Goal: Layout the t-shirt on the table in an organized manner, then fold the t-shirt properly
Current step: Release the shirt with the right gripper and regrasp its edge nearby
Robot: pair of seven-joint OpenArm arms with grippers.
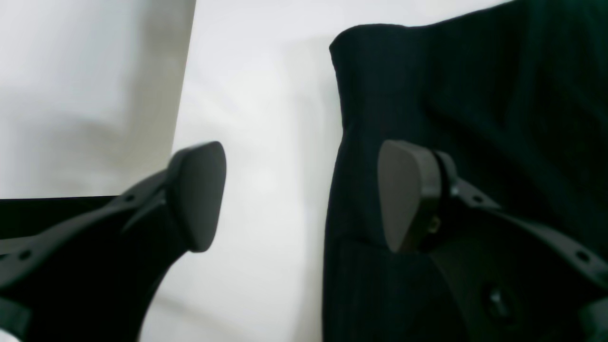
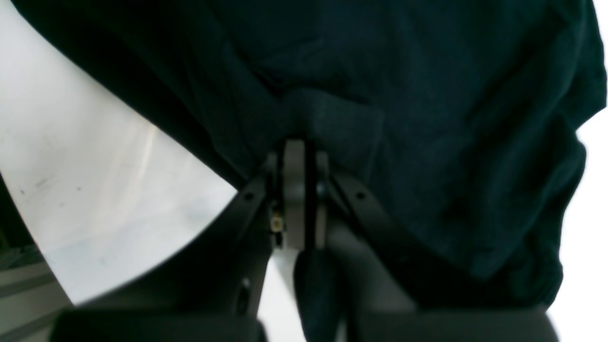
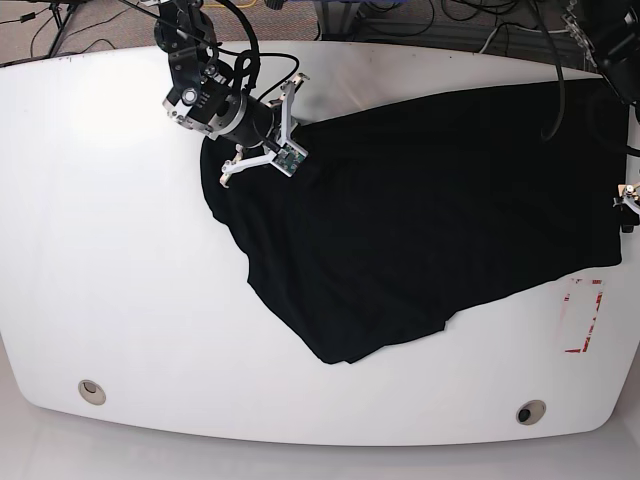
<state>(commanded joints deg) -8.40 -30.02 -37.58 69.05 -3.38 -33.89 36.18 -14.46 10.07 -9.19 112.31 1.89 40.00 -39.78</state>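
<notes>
An inner fold beside the t-shirt's bunched end is pinched in my right gripper, so next I open, take the cloth nearer the t-shirt's outer edge (image 3: 243, 218) and pull that bunched end out.
The black t-shirt (image 3: 420, 220) lies spread over the right half of the white table (image 3: 120, 250), its lower edge slanting and its left end bunched; no print shows. My right gripper (image 3: 298, 150) is at that upper left end. In the right wrist view it (image 2: 300, 149) is shut on a raised fold of the t-shirt (image 2: 403, 95). My left gripper (image 1: 301, 197) hangs open over bare table (image 1: 266, 142) beside the t-shirt's edge (image 1: 380, 95), its right finger (image 1: 403, 194) above the cloth. Only a small part of the left arm (image 3: 626, 205) shows at the base view's right edge.
A red tape rectangle (image 3: 582, 315) sits near the table's right side, just below the shirt. Two grommet holes (image 3: 92, 391) (image 3: 530, 411) are along the front edge. Cables lie behind the back edge. The table's edge (image 1: 185, 71) runs close to my left gripper.
</notes>
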